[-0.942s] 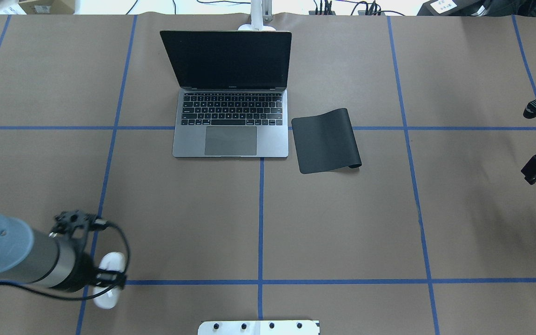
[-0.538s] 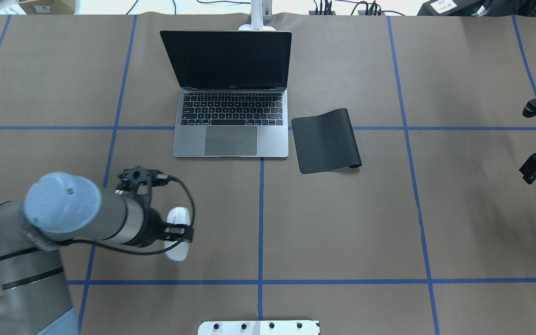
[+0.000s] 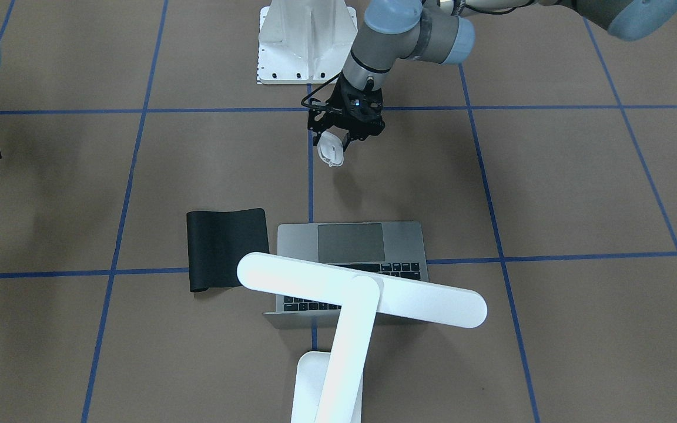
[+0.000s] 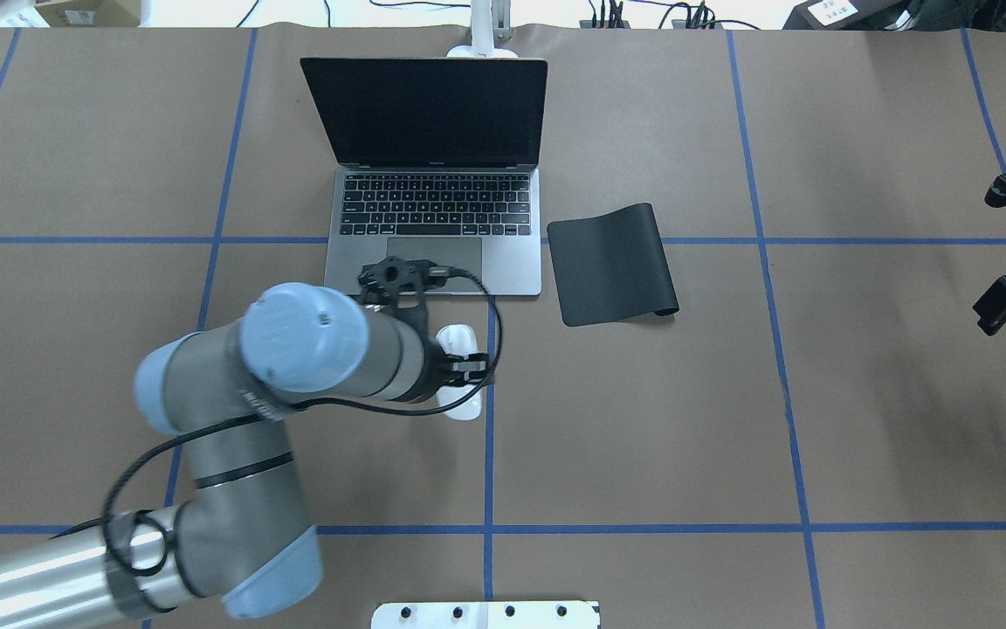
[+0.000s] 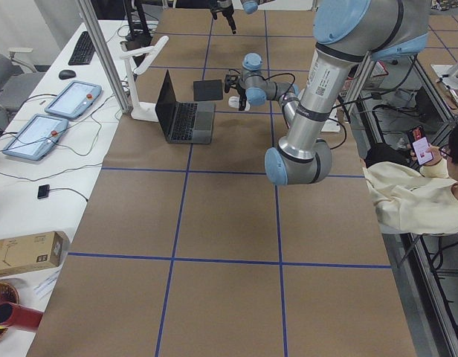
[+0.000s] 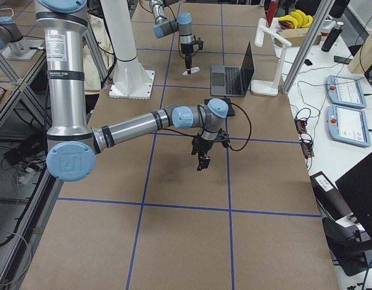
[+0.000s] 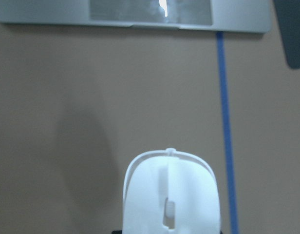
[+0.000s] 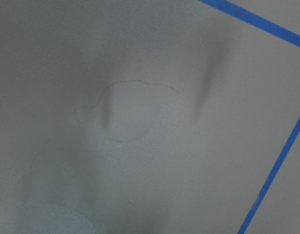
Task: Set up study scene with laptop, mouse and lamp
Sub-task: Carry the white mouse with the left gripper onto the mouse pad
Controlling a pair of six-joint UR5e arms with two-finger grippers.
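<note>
The robot's left gripper needs to put the white mouse down on the near half of the black mat (image 3: 235, 222) beside the laptop. The mouse is now held above the table.
My left gripper (image 4: 461, 371) is shut on the white mouse (image 4: 459, 337) and holds it above the table, just in front of the laptop's front edge near the centre blue line. The mouse also shows in the front view (image 3: 331, 150) and the left wrist view (image 7: 172, 195). The grey laptop (image 4: 433, 205) stands open at the far middle. The white lamp (image 3: 362, 289) stands behind it, its bar head over the keyboard. My right gripper (image 4: 1002, 307) hangs empty over the right part of the table; it is open.
A black mat (image 4: 612, 262) lies right of the laptop, with one near corner curled up. The white ribbed pedestal (image 3: 306, 41) stands at the robot's side of the table. Blue tape lines (image 4: 489, 411) cross the brown table cover.
My left arm has carried the mouse from the near left of the table to the right and away from the robot, up to the laptop's front edge. The right gripper has barely moved.
</note>
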